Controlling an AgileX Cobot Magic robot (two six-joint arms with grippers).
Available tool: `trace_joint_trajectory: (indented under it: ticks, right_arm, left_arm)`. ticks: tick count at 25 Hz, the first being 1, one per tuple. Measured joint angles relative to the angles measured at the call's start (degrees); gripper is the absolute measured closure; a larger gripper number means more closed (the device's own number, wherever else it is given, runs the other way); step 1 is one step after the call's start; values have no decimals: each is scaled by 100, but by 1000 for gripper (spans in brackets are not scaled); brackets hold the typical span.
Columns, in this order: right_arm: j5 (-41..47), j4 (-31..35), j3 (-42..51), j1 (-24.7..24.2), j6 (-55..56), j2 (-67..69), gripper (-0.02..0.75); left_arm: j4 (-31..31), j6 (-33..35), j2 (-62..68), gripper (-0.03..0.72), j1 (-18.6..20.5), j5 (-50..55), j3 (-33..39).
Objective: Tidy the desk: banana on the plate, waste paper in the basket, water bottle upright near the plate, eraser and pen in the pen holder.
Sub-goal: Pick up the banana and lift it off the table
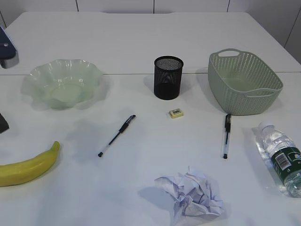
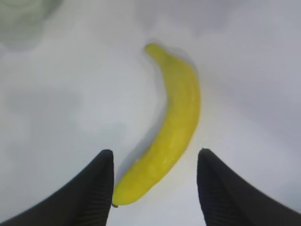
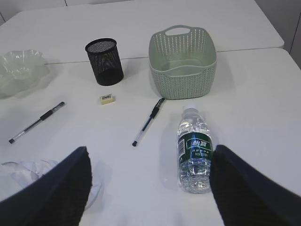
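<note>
Next, my left gripper needs to go to the middle of the yellow banana (image 1: pixel 26 169) (image 2: pixel 173 133) and close there, leaving both ends of the banana free.
The yellow banana (image 1: pixel 28 168) lies at the front left of the white table. My left gripper (image 2: pixel 155 152) hangs open above it, with its blunt, dark-tipped end between the fingers and untouched. The water bottle (image 3: pixel 194 155) lies on its side at the front right, close to one finger of my open right gripper (image 3: pixel 150 149). Crumpled waste paper (image 1: pixel 193 195) sits front centre. One pen (image 1: pixel 116 135) lies left of the yellow eraser (image 1: pixel 176 113), another pen (image 1: pixel 226 135) right of it. The black mesh pen holder (image 1: pixel 168 77), glass plate (image 1: pixel 35 73) and green basket (image 1: pixel 244 106) stand behind, all empty.
A seam between two tabletops runs behind the plate and the basket. A dark part (image 1: pixel 2 123) and a blue-grey part (image 1: pixel 7 49) show at the left edge of the exterior view. The dark part is a fingertip of my left gripper.
</note>
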Motion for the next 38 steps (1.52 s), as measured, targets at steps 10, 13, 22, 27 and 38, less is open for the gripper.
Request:
trace_joint_trajectory:
  ticks: [10, 13, 22, 27, 38]
  right_arm:
    - [257, 127, 0, 11, 0, 1270, 152]
    - [173, 316, 0, 20, 5, 1348, 152]
    - [173, 347, 0, 20, 5, 1374, 153]
    - [185, 347, 0, 20, 5, 1374, 152]
    - [207, 226, 0, 20, 5, 1374, 153]
  left_arm:
    - [-317, 508, 374, 293, 441, -361, 11]
    - [-480, 911, 562, 293, 463, -384, 109]
    - [-668, 2990, 1057, 293, 463, -360, 192]
    - [-691, 3323, 1423, 293, 463, -430, 192]
    - [-993, 3358, 1755, 165, 463, -316, 192]
